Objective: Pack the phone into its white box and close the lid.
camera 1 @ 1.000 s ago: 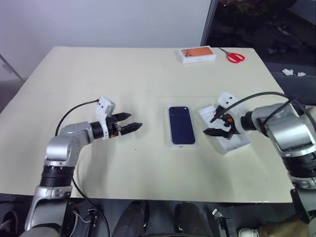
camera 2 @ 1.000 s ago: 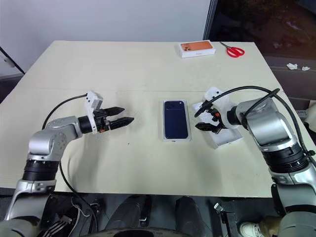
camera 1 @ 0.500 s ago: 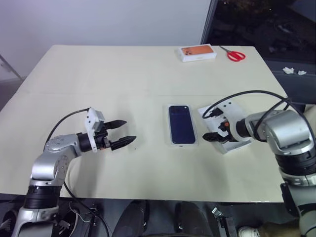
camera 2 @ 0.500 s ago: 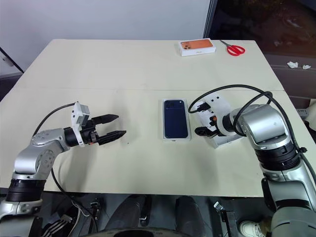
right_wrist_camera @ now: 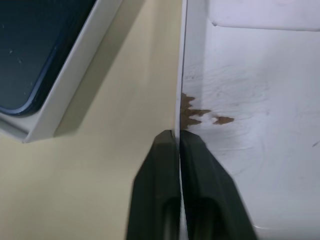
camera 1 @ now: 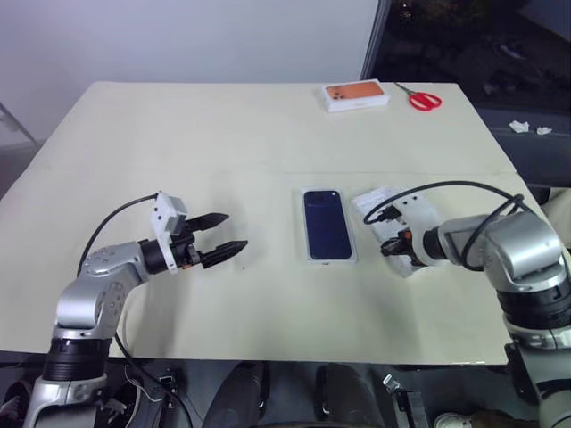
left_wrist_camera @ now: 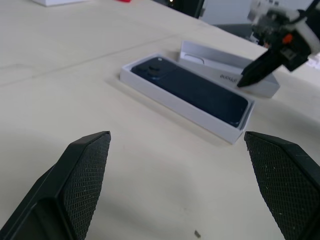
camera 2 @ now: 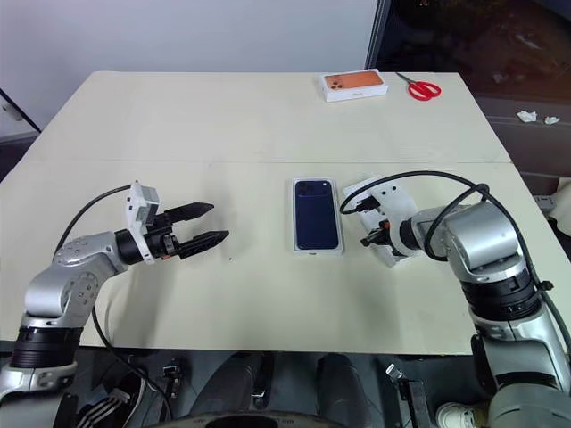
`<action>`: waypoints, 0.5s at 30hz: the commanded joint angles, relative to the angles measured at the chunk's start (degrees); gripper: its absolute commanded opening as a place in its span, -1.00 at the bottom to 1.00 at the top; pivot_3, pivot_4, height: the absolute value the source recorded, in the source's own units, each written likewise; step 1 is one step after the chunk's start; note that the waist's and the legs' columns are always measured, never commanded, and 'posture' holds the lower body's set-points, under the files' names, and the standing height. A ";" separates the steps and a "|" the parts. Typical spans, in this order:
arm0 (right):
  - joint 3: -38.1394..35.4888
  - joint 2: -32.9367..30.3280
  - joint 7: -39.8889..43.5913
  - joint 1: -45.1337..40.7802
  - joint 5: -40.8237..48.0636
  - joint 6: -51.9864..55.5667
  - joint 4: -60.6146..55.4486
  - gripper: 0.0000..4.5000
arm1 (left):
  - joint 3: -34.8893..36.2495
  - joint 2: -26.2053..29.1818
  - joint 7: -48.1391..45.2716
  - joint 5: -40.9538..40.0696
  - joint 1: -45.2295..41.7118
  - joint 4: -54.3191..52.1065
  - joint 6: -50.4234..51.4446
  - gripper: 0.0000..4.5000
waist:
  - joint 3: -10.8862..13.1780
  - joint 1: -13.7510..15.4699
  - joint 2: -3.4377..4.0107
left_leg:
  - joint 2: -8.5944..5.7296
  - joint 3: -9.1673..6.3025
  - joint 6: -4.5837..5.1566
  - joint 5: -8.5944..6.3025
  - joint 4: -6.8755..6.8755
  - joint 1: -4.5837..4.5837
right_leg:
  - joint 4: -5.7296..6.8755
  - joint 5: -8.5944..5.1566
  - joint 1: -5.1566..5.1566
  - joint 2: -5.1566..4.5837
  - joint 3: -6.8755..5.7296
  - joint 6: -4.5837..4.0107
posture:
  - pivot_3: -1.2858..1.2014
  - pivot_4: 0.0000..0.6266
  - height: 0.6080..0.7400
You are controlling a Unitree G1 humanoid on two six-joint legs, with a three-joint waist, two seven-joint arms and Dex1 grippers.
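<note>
I should release the lid with my right gripper on the bare table [camera 1: 285,223] beside the white box, facing my left gripper.
The dark navy phone [camera 1: 327,223] lies flat inside the white box [camera 1: 332,260] in the middle of the table. Just to its right lies the lid [camera 1: 373,200], open side up, white inside. My right gripper [camera 1: 390,249] points steeply down at the lid's near corner and is shut on the thin wall [right_wrist_camera: 182,75] that faces the box. In the left wrist view the same black fingers [left_wrist_camera: 260,67] pinch the lid's rim [left_wrist_camera: 227,75] behind the phone [left_wrist_camera: 192,87]. My left gripper [camera 1: 234,230] hovers open and level, left of the box, holding nothing.
An orange-topped white box [camera 1: 356,95] and red scissors [camera 1: 425,99] lie at the table's far edge. The right arm's black cable [camera 1: 464,187] arches over the lid. Bare tabletop [camera 1: 178,152] stretches to the left and behind the box.
My right gripper has sunk onto the lid and closed on its wall; it was open a second ago. The left gripper drew back a little to the left and stays open.
</note>
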 commanded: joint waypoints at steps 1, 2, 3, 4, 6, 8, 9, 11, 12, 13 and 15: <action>-0.78 0.98 -2.62 1.08 1.51 0.55 -0.45 -0.98 | 1.15 0.00 0.67 -1.59 -1.18 -0.81 0.31 1.00 | -0.01 -0.01 -0.02 | 0.00 0.00 0.00 0.00 0.00 0.02 | 0.00 0.00 0.03 0.00 0.00 0.00 | 0.03 -0.52 1.00; -1.27 1.37 -3.34 0.56 1.43 0.55 0.00 -0.98 | 1.15 0.05 0.75 -1.65 -1.23 -0.72 0.34 1.00 | -0.01 -0.02 -0.02 | 0.00 0.00 0.00 0.00 0.00 0.05 | 0.00 0.00 0.06 0.00 0.00 0.00 | 0.03 -0.52 1.00; -1.78 1.67 -4.08 -0.17 1.25 0.55 0.62 -0.98 | 1.15 0.10 0.85 -1.72 -1.30 -0.61 0.37 1.00 | -0.01 -0.05 -0.02 | 0.00 0.00 0.00 0.00 0.00 0.05 | 0.00 0.00 0.06 0.00 0.00 0.00 | 0.03 -0.52 1.00; -2.64 2.13 -4.76 -1.47 0.97 0.55 1.60 -0.98 | 1.19 0.11 1.01 -1.84 -1.32 -0.54 0.36 1.00 | -0.01 -0.11 -0.02 | 0.00 0.00 0.00 0.00 0.00 0.05 | 0.00 0.00 0.06 0.01 0.00 0.00 | 0.03 -0.52 1.00; -5.14 3.61 -6.10 -4.60 0.10 0.55 3.25 -0.98 | 1.35 0.13 1.38 -2.32 -1.43 -0.54 0.75 1.00 | 0.00 -0.36 -0.01 | 0.02 0.00 0.00 0.00 0.00 0.06 | 0.02 0.00 0.05 0.02 0.00 0.00 | 0.03 -0.52 1.00; -7.90 6.08 -6.91 -8.35 0.31 0.55 4.40 -0.98 | 1.72 0.18 1.63 -2.85 -1.61 -0.50 1.16 1.00 | 0.04 -0.54 0.07 | 0.01 0.01 0.00 0.01 0.00 0.05 | 0.07 0.00 0.01 0.02 0.00 0.00 | 0.03 -0.52 1.00; -8.42 6.95 -6.71 -10.60 0.38 0.05 4.33 -0.98 | 1.96 0.29 1.64 -3.01 -1.74 -0.32 1.24 1.00 | 0.08 -0.71 0.13 | 0.01 0.02 -0.01 0.02 -0.01 0.04 | 0.09 0.00 -0.03 0.03 0.01 0.00 | 0.03 -0.52 1.00; -9.99 9.35 -6.42 -14.32 0.61 -1.05 5.06 -0.98 | 2.59 0.39 1.97 -3.36 -2.20 0.10 1.30 1.00 | 0.09 -1.15 0.15 | 0.01 0.02 -0.06 0.05 -0.04 -0.01 | 0.13 0.00 -0.11 0.04 0.01 0.00 | 0.03 -0.52 1.00; -10.77 10.27 -6.43 -15.25 0.61 -1.03 5.48 -0.98 | 2.73 0.44 2.11 -3.53 -2.35 0.24 1.34 1.00 | 0.09 -1.25 0.15 | 0.03 0.00 -0.08 0.06 -0.06 -0.01 | 0.12 0.00 -0.12 0.07 0.01 0.00 | 0.03 -0.52 1.00; -13.26 12.93 -5.82 -16.58 2.23 -0.37 5.96 -0.98 | 3.08 0.67 2.15 -3.97 -2.63 0.43 1.69 1.00 | 0.08 -1.26 0.14 | 0.05 0.00 -0.08 0.06 -0.07 -0.01 | 0.12 0.00 -0.11 0.10 0.00 0.00 | 0.03 -0.52 1.00; -19.13 19.53 -4.50 -18.96 6.93 0.43 6.39 -0.98 | 4.03 0.94 2.45 -4.73 -3.27 1.02 2.07 1.00 | 0.08 -1.45 0.13 | 0.07 0.00 -0.08 0.06 -0.06 -0.01 | 0.12 0.00 -0.10 0.11 0.01 0.00 | 0.03 -0.52 1.00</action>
